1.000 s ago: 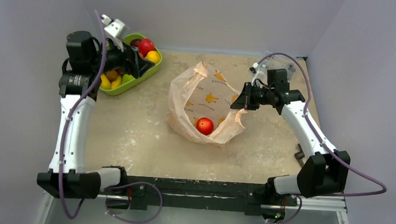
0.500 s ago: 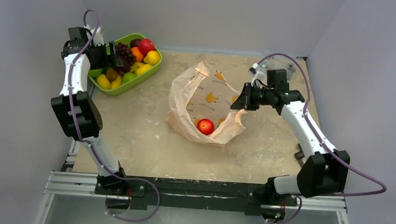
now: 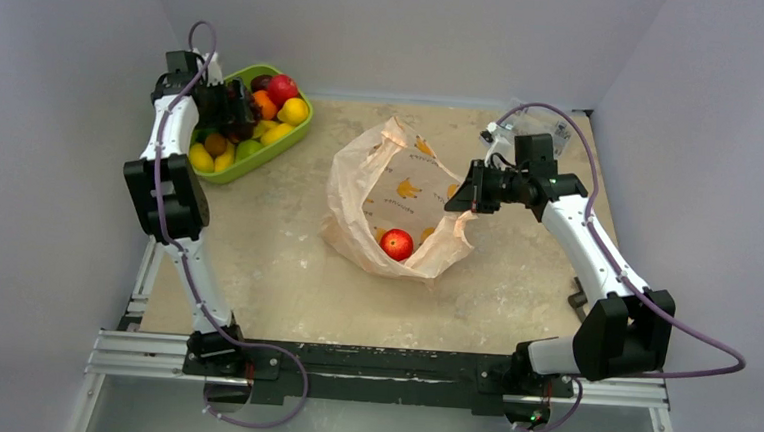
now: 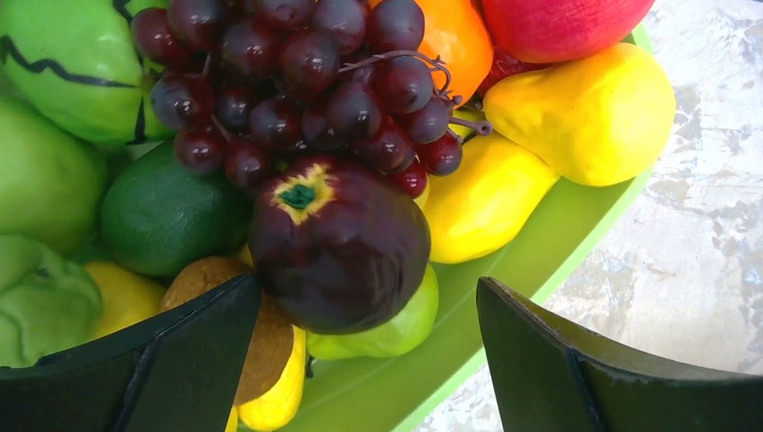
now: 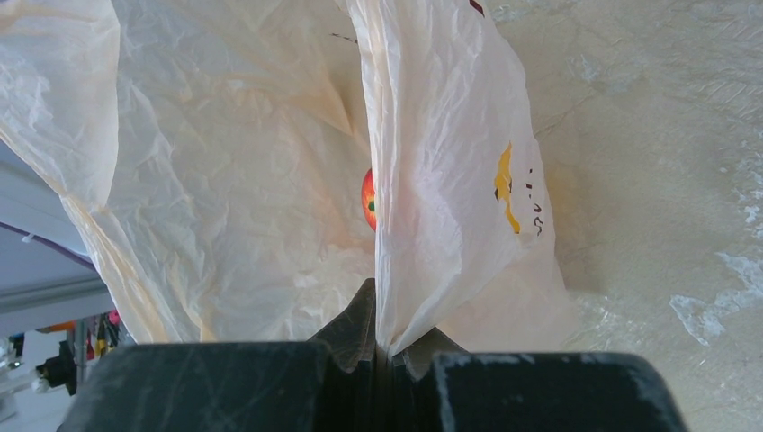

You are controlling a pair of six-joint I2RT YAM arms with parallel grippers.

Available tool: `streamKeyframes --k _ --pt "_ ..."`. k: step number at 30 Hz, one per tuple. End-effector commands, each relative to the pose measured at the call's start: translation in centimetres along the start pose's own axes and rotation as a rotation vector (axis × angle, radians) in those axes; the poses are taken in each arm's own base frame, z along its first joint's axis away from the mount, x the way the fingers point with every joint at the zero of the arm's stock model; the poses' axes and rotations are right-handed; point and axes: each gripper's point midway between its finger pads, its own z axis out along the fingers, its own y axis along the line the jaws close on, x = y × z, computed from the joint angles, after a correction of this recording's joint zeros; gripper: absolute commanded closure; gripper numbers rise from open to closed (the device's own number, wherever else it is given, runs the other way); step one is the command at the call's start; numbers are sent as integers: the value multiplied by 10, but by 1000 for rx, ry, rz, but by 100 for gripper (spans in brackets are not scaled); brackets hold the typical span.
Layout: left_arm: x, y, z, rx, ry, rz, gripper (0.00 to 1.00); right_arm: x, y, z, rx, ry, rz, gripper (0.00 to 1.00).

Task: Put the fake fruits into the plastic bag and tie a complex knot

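Note:
My left gripper is to close on the sides of the dark red apple (image 3: 234, 128) (image 4: 341, 249) next to the bunch of grapes in the lime-green tray.
The fake fruits are heaped in a lime-green tray (image 3: 288, 138) at the back left. They include a dark purple grape bunch (image 4: 306, 81), a dark red apple (image 4: 342, 243) and a yellow pear (image 4: 585, 112). My left gripper (image 3: 232, 107) hovers open just above them, and its jaws (image 4: 369, 288) straddle the dark apple without touching it. The peach plastic bag (image 3: 389, 191) lies open mid-table with one red fruit (image 3: 395, 243) inside. My right gripper (image 3: 461, 203) is shut on the bag's right rim (image 5: 423, 180) and holds it up. No knot shows.
The tray's green rim (image 4: 540, 261) runs under the left fingers, with bare table beyond it. A clear packet (image 3: 556, 129) lies at the back right corner. A small dark fitting (image 3: 578, 293) sits at the table's right edge. Grey walls close three sides.
The left arm has come down from its folded pose, and its gripper has shifted right over the tray's fruits. The right arm, bag and red fruit have not moved.

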Motion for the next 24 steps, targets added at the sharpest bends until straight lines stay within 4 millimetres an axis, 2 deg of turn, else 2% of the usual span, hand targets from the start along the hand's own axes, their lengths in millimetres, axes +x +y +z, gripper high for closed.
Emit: streamKeyframes --k 1,5,8,9,11,14,17,20,22,23,24 --pt "-20 1 11 -57 -53 16 10 -10 6 -4 -15 -24 -29 100" --pt "-13 8 25 -112 -34 35 9 -11 9 -4 -33 -26 -20 100" --pt "-17 9 26 -112 -37 33 13 -11 8 -3 -31 -26 -19 100" --pt "-18 8 26 -108 -42 43 15 -11 8 -2 -30 -26 -20 100" --pt "-23 4 22 -94 -54 55 27 -10 7 -2 -28 -24 -18 100" --pt "-41 -8 -1 -60 -114 66 41 -12 8 -2 -30 -29 -23 100" --pt "-72 -40 -48 30 -241 105 49 -13 11 -3 -41 -30 -25 100" --pt "-93 -104 -115 209 -362 277 53 -12 15 -4 -68 -28 -22 100" --pt "-90 -157 -162 327 -429 474 58 -10 18 -5 -81 -29 -22 100" --pt "-84 -190 -199 426 -481 567 60 -10 20 -6 -87 -29 -22 100" --pt "-71 -218 -224 529 -503 638 60 -9 21 -6 -95 -28 -21 100"
